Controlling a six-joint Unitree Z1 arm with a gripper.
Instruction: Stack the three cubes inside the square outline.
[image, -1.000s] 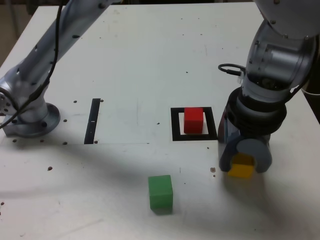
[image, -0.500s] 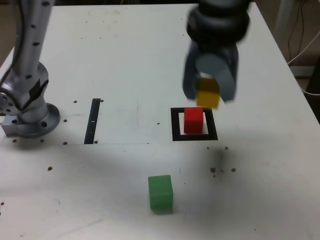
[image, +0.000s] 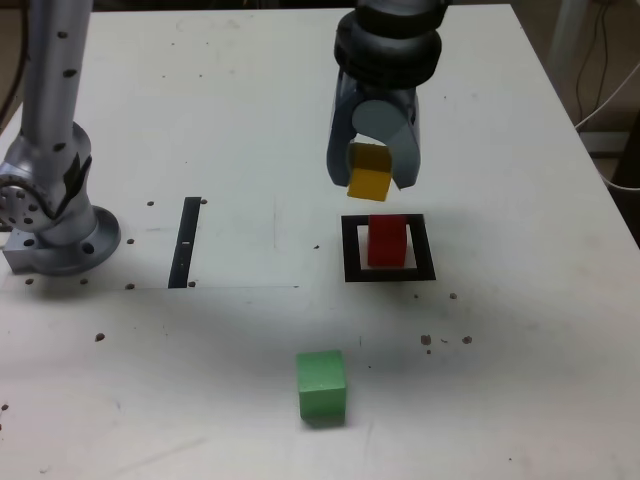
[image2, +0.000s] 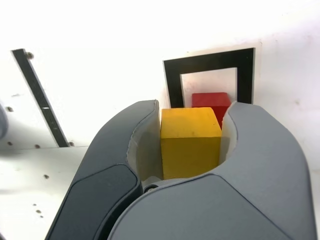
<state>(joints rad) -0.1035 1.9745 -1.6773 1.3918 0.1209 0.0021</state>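
Note:
The robot's gripper needs to release the yellow cube on top of the red cube (image: 389, 224) (image2: 211, 99) inside the square outline.
My gripper (image: 372, 175) hangs in the air, shut on the yellow cube (image: 368, 172), which the wrist view shows clamped between the grey jaws (image2: 190, 142). It is above and a little to the exterior view's left of the red cube (image: 387, 241). That red cube stands inside the square outline (image: 351, 250), whose black frame also shows in the wrist view (image2: 172, 80) with the red cube (image2: 211, 101) behind the yellow one. The green cube (image: 321, 386) lies alone on the table nearer the front edge.
A thin black strip (image: 186, 241) lies on the white table (image: 240, 120) at the exterior view's left of the outline. The arm's grey base (image: 50, 225) stands at the far left. Small dark specks dot the table surface.
The gripper lifted the yellow cube from the table at the exterior view's right and carried it up and leftward, to a spot above the red cube. The red and green cubes stayed put.

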